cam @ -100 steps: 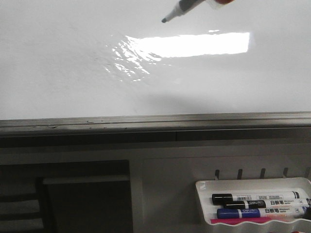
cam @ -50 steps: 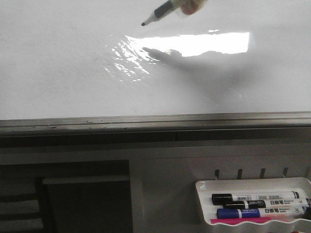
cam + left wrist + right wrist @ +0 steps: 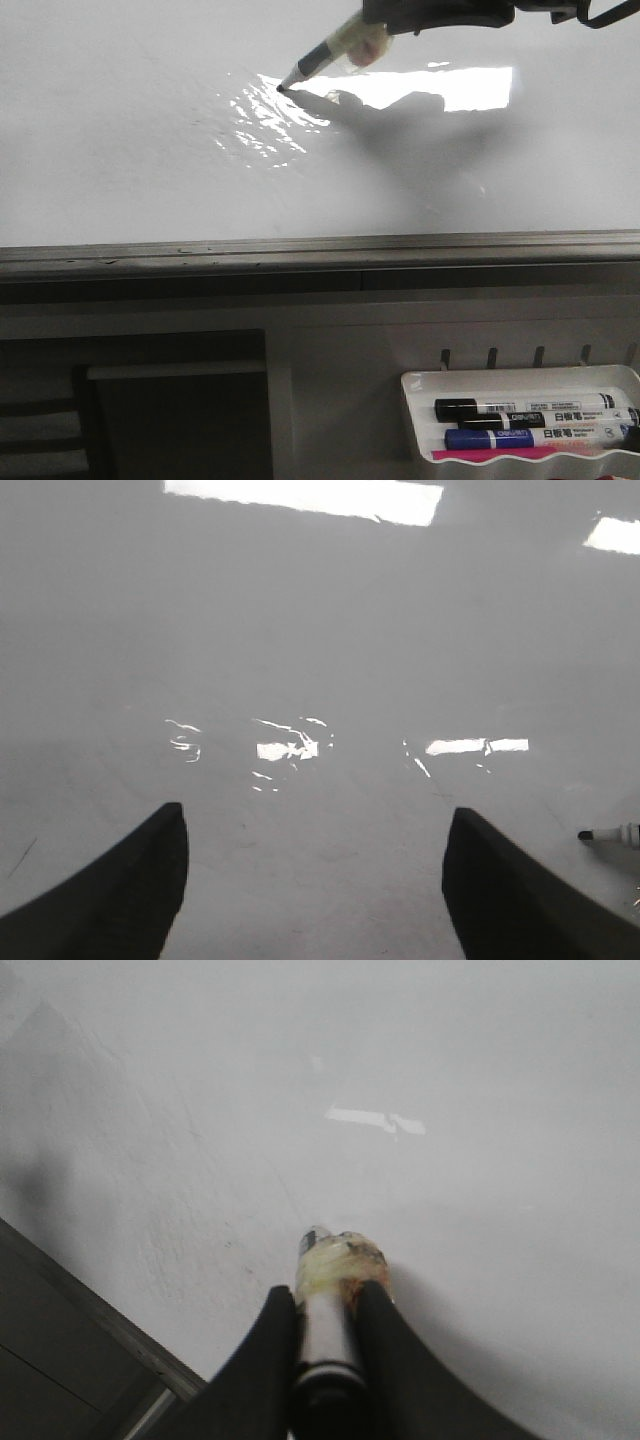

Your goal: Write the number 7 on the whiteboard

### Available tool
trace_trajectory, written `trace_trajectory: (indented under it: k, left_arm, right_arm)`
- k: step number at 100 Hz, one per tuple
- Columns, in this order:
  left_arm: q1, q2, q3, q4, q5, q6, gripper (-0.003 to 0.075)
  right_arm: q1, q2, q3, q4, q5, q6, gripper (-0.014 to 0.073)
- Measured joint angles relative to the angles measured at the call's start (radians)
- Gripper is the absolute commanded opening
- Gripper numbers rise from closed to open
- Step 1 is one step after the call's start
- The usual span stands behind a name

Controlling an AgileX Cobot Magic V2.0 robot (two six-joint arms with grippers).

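Observation:
Once my right gripper has written the 7, I will close my left gripper on the marker's black band (image 3: 314, 60) just behind its writing tip, to take the marker from my right gripper.
The whiteboard (image 3: 120, 150) fills the upper front view, glossy white with glare, a wrinkled film patch (image 3: 255, 125) and a grey metal bottom edge. My right gripper (image 3: 375, 28) comes in from the top right, shut on a marker (image 3: 325, 58) wrapped in yellowish tape. The marker's dark tip (image 3: 281, 89) touches the board at the upper edge of the wrinkled patch. No drawn line of the number 7 shows. In the right wrist view the fingers (image 3: 275, 1360) clamp the marker barrel (image 3: 325, 1335). My left gripper (image 3: 310, 880) is open and empty, facing the board; the marker tip (image 3: 605, 834) shows at its side.
A small white tray (image 3: 525, 420) hangs at the lower right below the board, holding black, blue and pink markers. A dark recess (image 3: 150, 420) lies at the lower left. The board's grey edge (image 3: 90, 1310) also shows in the right wrist view.
The right gripper with the marker has come down and to the left; the tip went from above the glare onto the board at the wrinkled patch. Its shadow has grown on the board.

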Motion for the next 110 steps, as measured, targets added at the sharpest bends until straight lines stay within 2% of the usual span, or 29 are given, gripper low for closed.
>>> trace_trajectory:
  k: [14,38,55,88,110]
  left_arm:
    - [0.000,0.000,0.000,0.000,0.000,0.000,0.0493]
    - [0.000,0.000,0.000,-0.002,0.000,0.000,0.0493]
    - [0.000,0.000,0.000,-0.002,0.000,0.000,0.0493]
    - [0.000,0.000,0.000,-0.002,0.005,0.000,0.0493]
    - [-0.016,0.000,0.000,-0.002,0.120,0.029,0.0493]
  right_arm:
    - [0.000,-0.012,0.002,0.000,-0.021,0.000,-0.0060]
    - [0.000,-0.106,0.071,0.000,-0.143,0.000,-0.0060]
    - [0.000,-0.120,0.092,0.000,-0.152,0.000,-0.0060]
    - [-0.002,-0.173,0.262,-0.005,-0.049,0.060,-0.0060]
    - [-0.007,-0.328,0.274,-0.056,0.067,0.169,-0.0060]
